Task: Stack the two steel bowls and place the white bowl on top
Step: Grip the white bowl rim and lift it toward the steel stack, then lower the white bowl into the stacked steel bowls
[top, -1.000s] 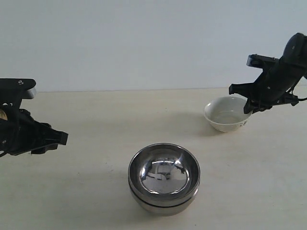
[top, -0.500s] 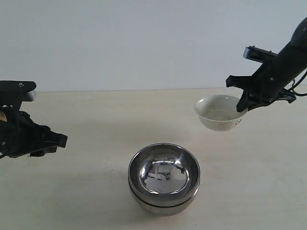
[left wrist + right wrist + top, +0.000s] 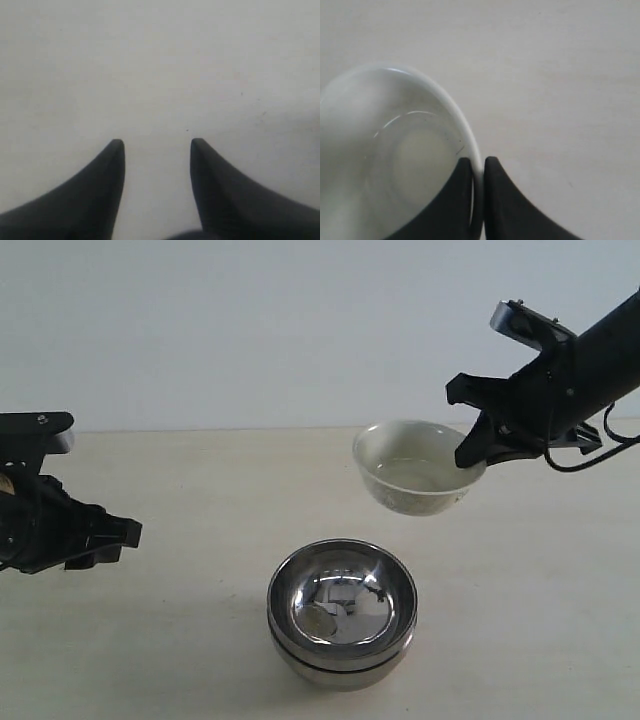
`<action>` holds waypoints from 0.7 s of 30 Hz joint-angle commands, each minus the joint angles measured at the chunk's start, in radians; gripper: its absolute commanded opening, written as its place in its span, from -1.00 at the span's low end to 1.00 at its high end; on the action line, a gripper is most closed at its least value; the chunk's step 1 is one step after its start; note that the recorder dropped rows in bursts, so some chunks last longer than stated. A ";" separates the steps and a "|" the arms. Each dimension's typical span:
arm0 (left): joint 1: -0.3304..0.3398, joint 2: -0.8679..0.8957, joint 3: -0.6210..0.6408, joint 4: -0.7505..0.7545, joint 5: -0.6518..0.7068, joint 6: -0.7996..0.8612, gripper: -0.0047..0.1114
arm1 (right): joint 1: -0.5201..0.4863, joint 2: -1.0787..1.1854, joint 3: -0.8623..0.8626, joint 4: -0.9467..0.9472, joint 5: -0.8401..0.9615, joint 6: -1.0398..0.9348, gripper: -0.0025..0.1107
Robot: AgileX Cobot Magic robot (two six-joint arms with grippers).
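Observation:
Next, my right gripper should carry the white bowl over and release it inside the upper of the nested steel bowls point(image 3: 343, 601). The white bowl now hangs in the air off to the side of them.
Two steel bowls point(image 3: 341, 612) sit nested one inside the other near the table's front middle. The white bowl point(image 3: 415, 480) hangs in the air above and to the right of them, clear of the table. My right gripper point(image 3: 478, 452) is shut on its right rim; the right wrist view shows the white bowl point(image 3: 395, 165) with one finger inside and one outside the rim, right gripper point(image 3: 479, 161). My left gripper point(image 3: 125, 535) hovers at the far left, open with nothing between its fingers point(image 3: 112, 165), left gripper point(image 3: 156, 143).
The pale table point(image 3: 180, 480) runs back to a plain white wall point(image 3: 300, 320). Only bare tabletop point(image 3: 160, 75) lies under the left gripper.
My right gripper has lifted the white bowl off the table and carried it left and up, toward the stacked steel bowls. The left arm has stayed put.

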 commanded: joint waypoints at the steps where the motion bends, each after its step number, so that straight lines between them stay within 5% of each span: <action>1: -0.002 0.002 -0.005 -0.064 0.025 0.006 -0.22 | 0.073 -0.132 0.107 0.013 -0.033 -0.003 -0.96; 12: -0.133 0.002 -0.005 -0.170 0.051 0.057 -0.22 | 0.277 -0.222 0.310 0.017 -0.218 0.033 -0.96; 21: -0.142 0.002 -0.005 -0.196 0.070 0.057 -0.22 | 0.293 -0.222 0.382 0.017 -0.297 0.030 -0.96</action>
